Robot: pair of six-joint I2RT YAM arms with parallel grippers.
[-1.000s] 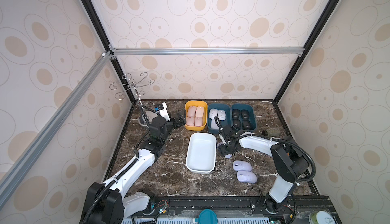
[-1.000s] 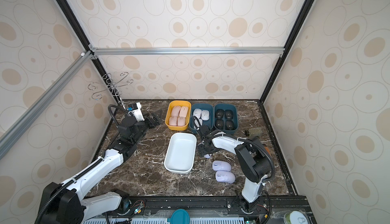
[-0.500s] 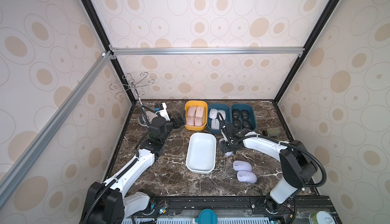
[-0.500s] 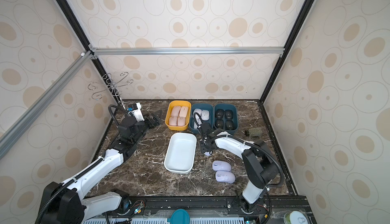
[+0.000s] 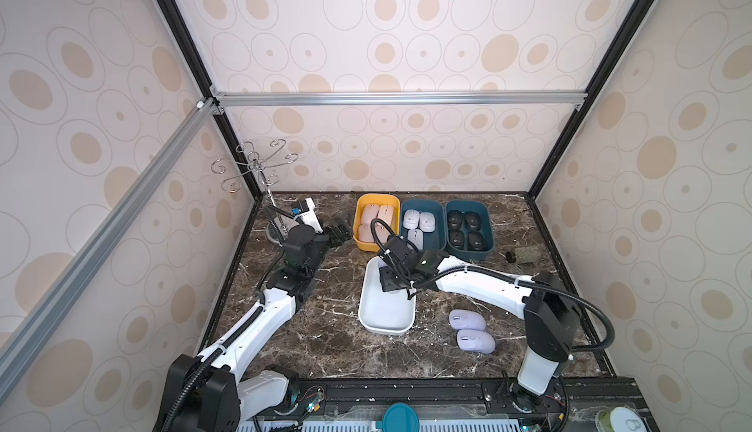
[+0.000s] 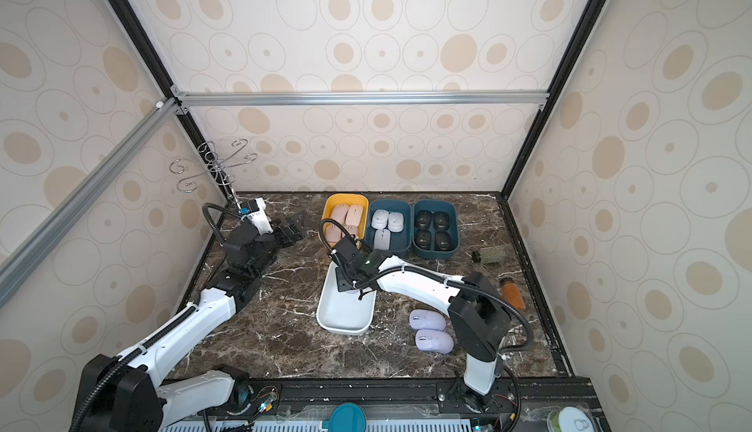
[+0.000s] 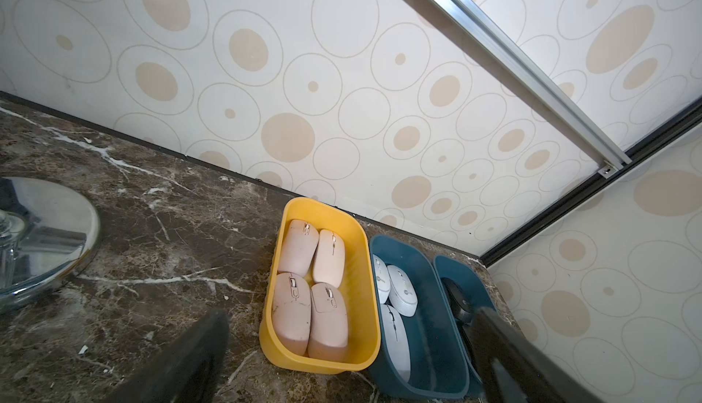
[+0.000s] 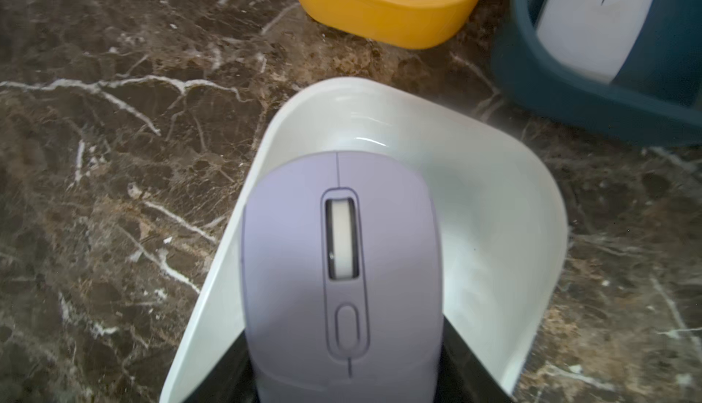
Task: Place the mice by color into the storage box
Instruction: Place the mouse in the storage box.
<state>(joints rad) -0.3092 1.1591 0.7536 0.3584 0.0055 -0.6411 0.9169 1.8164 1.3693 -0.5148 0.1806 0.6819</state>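
I need to let go of the lavender mouse with my right gripper in the white storage box's far corner (image 5: pixel 380 283) (image 8: pixel 307 235), the one nearest the yellow box.
My right gripper (image 5: pixel 388 281) (image 8: pixel 343 363) is shut on a lavender mouse (image 8: pixel 342 268) over the far end of the white storage box (image 5: pixel 384 316) (image 8: pixel 494 211). Whether the mouse touches the box floor I cannot tell. Two more lavender mice (image 5: pixel 467 320) (image 5: pixel 475 340) lie on the table right of that box. Pink mice (image 5: pixel 376 216) fill the yellow box (image 5: pixel 358 242), white mice (image 5: pixel 419 220) lie in the middle teal box, and black mice (image 5: pixel 466 228) in the right teal box. My left gripper (image 5: pixel 339 230) (image 7: pixel 347 317) hangs open and empty left of the yellow box.
A chrome hook stand (image 5: pixel 254 161) with a round base (image 7: pixel 45 230) stands in the back left corner. A green cylinder (image 5: pixel 523 256) lies near the right wall, with an orange bottle (image 6: pixel 512 292) in front of it. The table is dark marble.
The right gripper closed on the lavender mouse on the table beside the white box and carried it left over the box's far end. The left arm shifted slightly left.
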